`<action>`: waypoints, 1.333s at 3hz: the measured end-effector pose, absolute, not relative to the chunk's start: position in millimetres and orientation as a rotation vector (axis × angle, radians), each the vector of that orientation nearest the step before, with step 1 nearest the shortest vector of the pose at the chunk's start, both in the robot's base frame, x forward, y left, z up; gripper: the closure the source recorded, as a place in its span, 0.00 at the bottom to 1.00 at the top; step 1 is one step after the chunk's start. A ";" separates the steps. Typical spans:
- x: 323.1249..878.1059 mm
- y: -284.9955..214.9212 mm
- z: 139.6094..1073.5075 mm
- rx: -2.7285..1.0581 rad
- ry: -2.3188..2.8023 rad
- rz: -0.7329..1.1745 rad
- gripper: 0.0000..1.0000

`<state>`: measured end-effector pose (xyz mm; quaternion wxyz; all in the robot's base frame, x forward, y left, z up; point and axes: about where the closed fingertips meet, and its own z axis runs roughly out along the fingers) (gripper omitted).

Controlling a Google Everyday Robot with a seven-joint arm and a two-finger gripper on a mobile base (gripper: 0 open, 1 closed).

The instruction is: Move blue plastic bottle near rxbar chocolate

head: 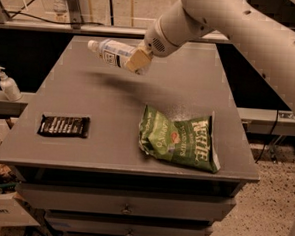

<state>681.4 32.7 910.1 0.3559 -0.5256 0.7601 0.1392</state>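
Observation:
I will release the blue plastic bottle from my gripper onto the grey table [74, 109], along the far edge of the rxbar chocolate.
The blue plastic bottle [113, 52] is a clear bottle with a pale label and white cap. It lies sideways in the air above the table's far middle, cap pointing left, casting a shadow below. My gripper [136, 60] is shut on the bottle's base end, with a tan finger pad [137, 60] across it. The rxbar chocolate [64, 126] is a flat black wrapper with white lettering. It lies near the table's front left edge, well below and left of the bottle.
A crinkled green chip bag [178, 140] lies at the front right of the grey table [113, 100]. A small white pump bottle [8, 84] stands on a ledge left of the table. Drawers sit under the tabletop.

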 end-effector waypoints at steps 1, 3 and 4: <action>646.8 43.9 912.3 -1.470 1.823 0.472 1.00; 636.3 59.5 909.0 -1.588 1.750 0.473 1.00; 612.8 74.9 890.2 -1.717 1.725 0.486 1.00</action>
